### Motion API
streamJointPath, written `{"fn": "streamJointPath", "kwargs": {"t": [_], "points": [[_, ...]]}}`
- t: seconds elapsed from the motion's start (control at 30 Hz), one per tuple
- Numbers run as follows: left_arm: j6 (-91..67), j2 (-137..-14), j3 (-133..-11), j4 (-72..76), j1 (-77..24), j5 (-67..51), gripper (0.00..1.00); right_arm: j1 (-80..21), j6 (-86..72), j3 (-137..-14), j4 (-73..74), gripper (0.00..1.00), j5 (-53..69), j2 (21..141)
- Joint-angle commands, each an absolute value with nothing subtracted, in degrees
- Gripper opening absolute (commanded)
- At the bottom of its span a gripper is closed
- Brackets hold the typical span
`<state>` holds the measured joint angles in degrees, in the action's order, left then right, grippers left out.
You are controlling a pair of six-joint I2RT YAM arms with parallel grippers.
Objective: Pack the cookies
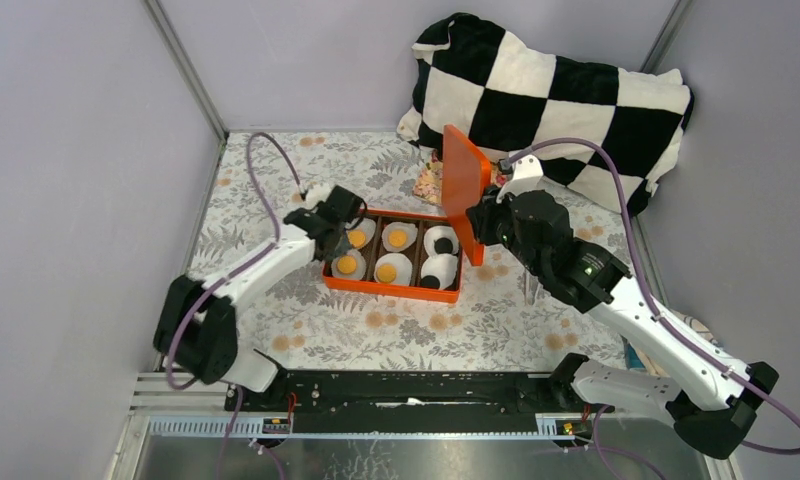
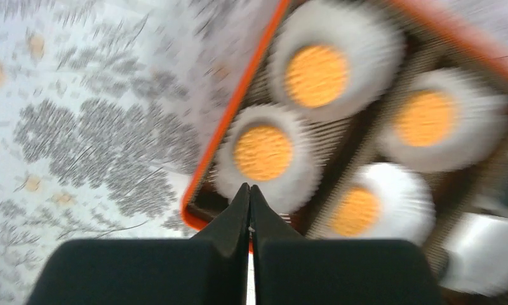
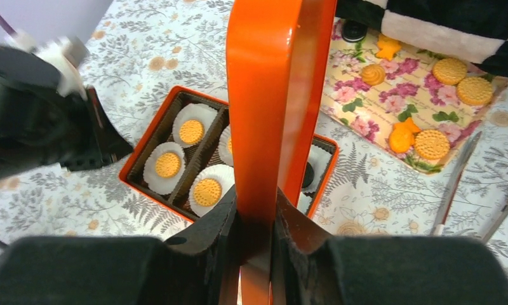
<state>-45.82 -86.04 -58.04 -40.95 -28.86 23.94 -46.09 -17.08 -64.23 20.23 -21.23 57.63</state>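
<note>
Next, my right gripper lets go of the orange lid on top of the orange box (image 1: 415, 243), so that it covers the cookies in their paper cups.
An orange box (image 1: 391, 289) sits mid-table with six white paper cups inside. Orange-tan cookies (image 1: 398, 238) lie in the left and middle cups, black cookies (image 1: 442, 246) in the right ones. My right gripper (image 3: 256, 200) is shut on the box's orange lid (image 3: 270, 95), which stands on edge above the box's right end (image 1: 463, 180). My left gripper (image 2: 249, 188) is shut and empty. It hovers over the box's left end beside a cup with a cookie (image 2: 263, 152). In the top view the left gripper (image 1: 344, 228) is at the box's left wall.
A floral tray (image 3: 366, 101) behind the lid holds several more tan biscuits (image 3: 432, 144). Metal tongs (image 3: 451, 184) lie on the cloth to the right of the box. A black-and-white checked cushion (image 1: 546, 95) fills the back right corner. Walls close in both sides.
</note>
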Motion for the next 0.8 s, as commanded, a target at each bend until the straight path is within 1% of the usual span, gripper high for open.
{"fn": "streamJointPath", "kwargs": {"t": [0.0, 0.03, 0.1, 0.13, 0.17, 0.3, 0.4, 0.53, 0.67, 0.77], "points": [[-42.92, -76.77, -69.54, -37.40, -29.71, 21.95, 0.00, -44.77, -19.09, -69.30, 13.05, 0.00, -12.82, 56.98], [-42.02, -74.94, -71.38, -35.91, -29.78, 20.63, 0.00, -44.66, -20.13, -69.86, 12.60, 0.00, -10.48, 56.96], [-40.54, -72.16, -73.86, -34.13, -29.79, 19.45, 0.09, -44.29, -22.42, -70.69, 11.67, 0.00, -5.87, 57.15], [-40.09, -71.45, -74.88, -33.87, -29.79, 19.54, 0.12, -43.96, -24.40, -70.79, 11.03, 0.00, -2.58, 57.32], [-39.56, -71.14, -75.75, -33.95, -29.75, 19.88, 0.13, -43.36, -26.07, -70.46, 10.04, 0.00, 0.58, 57.52], [-38.23, -71.86, -78.22, -35.86, -29.72, 21.37, 0.12, -37.90, -35.16, -66.22, 1.52, 0.00, 16.00, 59.06], [-38.11, -71.44, -78.98, -36.42, -29.72, 22.15, 0.11, -29.72, -45.68, -59.92, -11.23, 0.00, 29.11, 60.94], [-36.78, -70.17, -78.64, -35.32, -29.70, 23.82, 0.10, -21.19, -59.20, -52.31, -28.97, 0.00, 42.01, 65.80], [-35.50, -70.92, -78.55, -35.16, -29.71, 25.68, 0.09, -18.43, -70.38, -47.54, -45.38, 0.00, 49.61, 72.69], [-35.17, -71.76, -77.45, -34.30, -29.71, 26.05, 0.07, -18.46, -71.44, -45.47, -49.44, 0.00, 51.04, 76.17]]}}
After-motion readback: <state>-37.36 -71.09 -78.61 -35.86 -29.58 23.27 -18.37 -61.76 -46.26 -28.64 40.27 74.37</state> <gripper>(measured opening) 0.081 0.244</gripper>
